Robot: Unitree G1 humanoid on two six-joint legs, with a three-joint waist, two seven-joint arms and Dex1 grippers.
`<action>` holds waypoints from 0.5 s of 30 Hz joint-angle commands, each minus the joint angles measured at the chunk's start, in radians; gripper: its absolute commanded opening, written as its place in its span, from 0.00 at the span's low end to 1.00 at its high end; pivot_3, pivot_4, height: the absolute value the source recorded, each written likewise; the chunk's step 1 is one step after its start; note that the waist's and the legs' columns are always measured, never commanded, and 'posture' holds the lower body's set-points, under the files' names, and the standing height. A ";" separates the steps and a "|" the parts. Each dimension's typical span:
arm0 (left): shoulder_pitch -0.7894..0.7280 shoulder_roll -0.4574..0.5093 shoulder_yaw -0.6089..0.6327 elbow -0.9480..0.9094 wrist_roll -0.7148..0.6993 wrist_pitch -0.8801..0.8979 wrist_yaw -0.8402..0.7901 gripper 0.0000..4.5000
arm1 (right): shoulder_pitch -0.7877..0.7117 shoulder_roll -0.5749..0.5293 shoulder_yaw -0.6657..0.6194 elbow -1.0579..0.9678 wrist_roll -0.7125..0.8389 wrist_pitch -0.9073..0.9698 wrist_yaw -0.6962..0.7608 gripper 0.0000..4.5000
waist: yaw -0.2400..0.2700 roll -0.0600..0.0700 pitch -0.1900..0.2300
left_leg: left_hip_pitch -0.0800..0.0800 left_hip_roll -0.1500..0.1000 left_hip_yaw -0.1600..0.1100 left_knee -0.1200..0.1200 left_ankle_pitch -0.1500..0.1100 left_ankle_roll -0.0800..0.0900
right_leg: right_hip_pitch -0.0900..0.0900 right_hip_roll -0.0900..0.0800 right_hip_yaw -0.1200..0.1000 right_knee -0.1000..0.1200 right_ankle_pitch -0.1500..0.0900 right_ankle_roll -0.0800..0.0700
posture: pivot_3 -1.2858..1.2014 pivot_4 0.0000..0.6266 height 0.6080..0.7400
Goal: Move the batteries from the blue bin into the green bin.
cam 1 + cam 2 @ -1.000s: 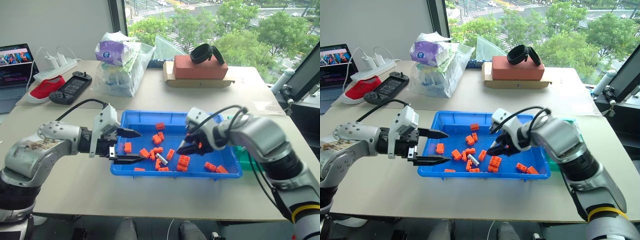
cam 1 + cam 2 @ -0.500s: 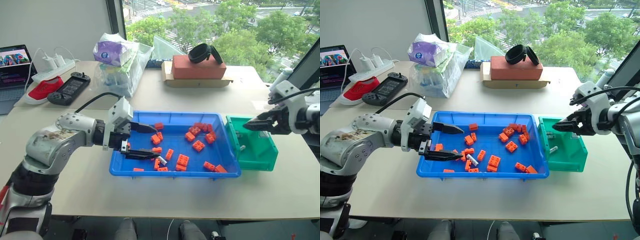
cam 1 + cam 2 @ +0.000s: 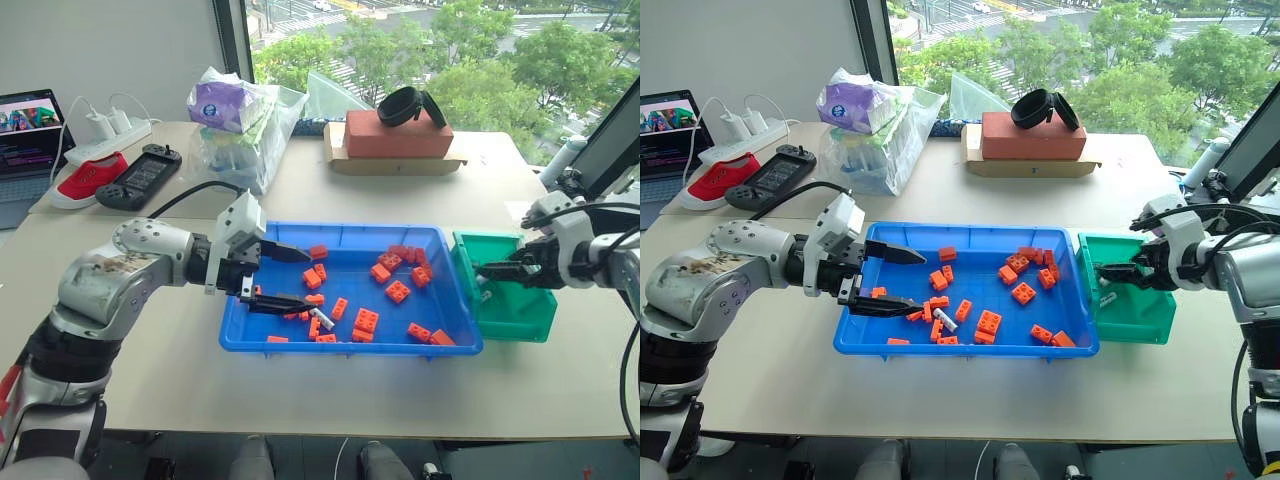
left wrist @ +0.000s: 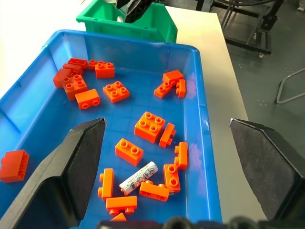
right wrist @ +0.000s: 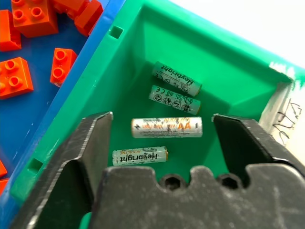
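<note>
The silver battery among the orange bricks in the blue bin should be next for my right gripper, which should go to it and close on the battery's body (image 3: 323,320).
The blue bin (image 3: 350,347) lies mid-table and holds one silver battery (image 3: 321,319) among orange bricks; the left wrist view also shows this battery (image 4: 138,177). My left gripper (image 3: 300,280) hovers open over the bin's left part with nothing between its fingers. The green bin (image 3: 505,241) stands against the blue bin's right end. Several batteries (image 5: 167,128) lie on its floor. My right gripper (image 3: 483,275) reaches into the green bin's mouth from the right. It is open and empty just above those batteries, as its wrist view shows (image 5: 162,119).
Orange toy bricks (image 3: 397,291) are scattered through the blue bin. At the back stand a red brick with a black strap (image 3: 400,130) and a plastic bag (image 3: 240,135). A game controller (image 3: 142,175), a red shoe (image 3: 90,177) and a laptop (image 3: 28,130) are at back left.
My right gripper swung from the middle of the blue bin to the green bin, dipped into its mouth and opened. The left gripper stayed about where it was, open.
</note>
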 commanded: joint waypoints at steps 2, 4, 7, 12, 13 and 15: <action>0.008 0.012 0.017 0.008 0.029 -0.046 -0.001 1.00 | -0.050 -0.037 0.000 -0.004 -0.043 -0.030 0.000 0.97 | -0.001 0.000 0.000 | 0.000 0.000 0.000 0.000 0.000 0.000 | 0.000 0.000 0.000 0.000 0.000 0.000 | 0.52 0.24 0.97; 0.018 0.017 0.020 0.018 0.045 -0.057 0.002 1.00 | -0.071 -0.051 0.010 -0.021 -0.052 -0.031 0.009 0.97 | -0.001 0.000 0.000 | 0.000 0.000 0.000 0.000 0.000 0.000 | 0.000 0.000 0.000 0.000 0.000 0.000 | 0.52 0.24 0.97; 0.033 0.026 0.039 0.039 0.070 -0.072 0.019 1.00 | -0.140 -0.040 0.020 -0.078 -0.042 -0.008 0.027 0.97 | -0.003 0.000 0.000 | 0.000 0.000 0.000 0.000 0.000 0.000 | 0.000 0.000 0.000 0.000 0.000 0.000 | 0.52 0.24 0.97; 0.068 0.058 0.080 0.061 0.099 -0.079 0.046 1.00 | -0.233 0.045 0.078 -0.210 0.008 0.014 0.073 0.97 | -0.012 0.001 0.000 | 0.000 0.000 0.000 -0.001 0.000 0.000 | -0.001 0.000 0.000 0.001 0.000 0.000 | 0.52 0.24 0.97; 0.079 0.072 0.091 0.070 0.109 -0.076 0.053 1.00 | -0.256 0.091 0.099 -0.235 0.021 0.023 0.074 0.97 | -0.015 0.001 0.000 | 0.000 0.000 0.000 -0.001 0.000 0.000 | -0.001 0.000 0.000 0.001 0.000 0.000 | 0.52 0.24 0.97; 0.095 0.091 0.109 0.088 0.119 -0.079 0.059 1.00 | -0.285 0.163 0.127 -0.260 0.034 0.043 0.064 0.97 | -0.018 0.001 0.000 | 0.000 0.000 0.000 -0.001 0.000 0.000 | -0.001 0.000 0.000 0.001 0.000 0.000 | 0.52 0.24 0.97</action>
